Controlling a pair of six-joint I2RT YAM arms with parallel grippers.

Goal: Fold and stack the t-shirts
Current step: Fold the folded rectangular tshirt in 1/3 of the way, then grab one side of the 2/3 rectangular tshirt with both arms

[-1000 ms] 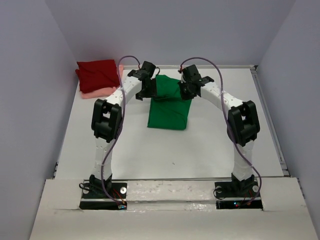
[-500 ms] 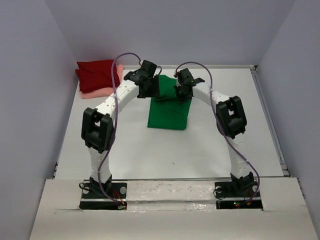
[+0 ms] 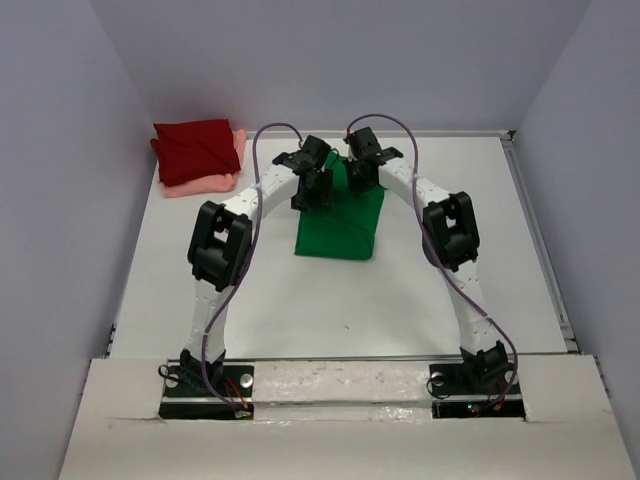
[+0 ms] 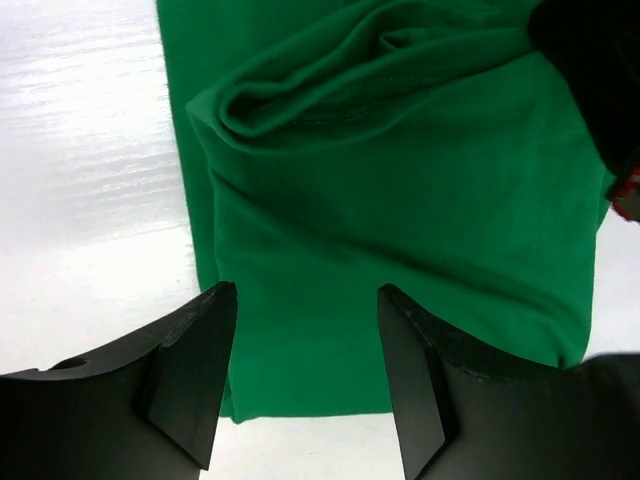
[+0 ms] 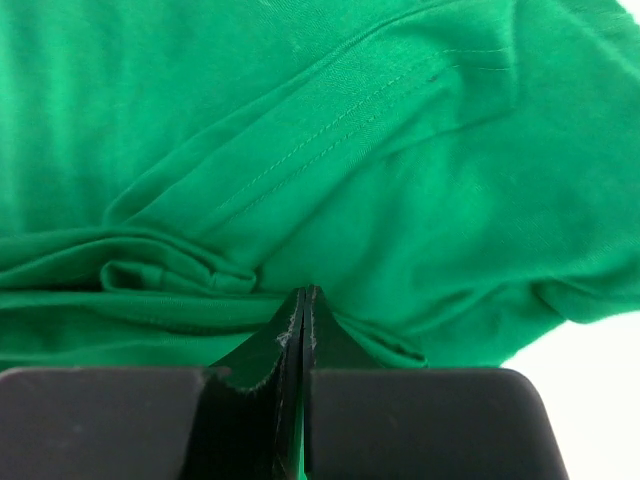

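My left gripper closes next on the near corner (image 3: 298, 253) (image 4: 237, 414) of the green t-shirt, on the side toward the dark red t-shirt.
A bright green t-shirt (image 3: 340, 225) lies folded into a narrow rectangle mid-table, and its far end is bunched into folds (image 4: 340, 80). My right gripper (image 3: 355, 178) is over that far end, shut, with a pinch of green cloth at its tips (image 5: 305, 292) and creases running in to them. Close beside it, my left gripper (image 3: 318, 192) hangs open above the shirt's left side (image 4: 305, 292), with nothing between its fingers. At the far left a dark red t-shirt (image 3: 195, 148) lies folded on top of a salmon pink t-shirt (image 3: 205, 184).
The white table (image 3: 450, 290) has a raised rail (image 3: 540, 250) along its right side. Grey walls close it in at the left, back and right. Both arms arch over the table's middle, with cables looping above the wrists.
Both grippers have drawn in toward each other over the green shirt's far end, the right going left and the left going right. That raised far end now looks narrower and bunched.
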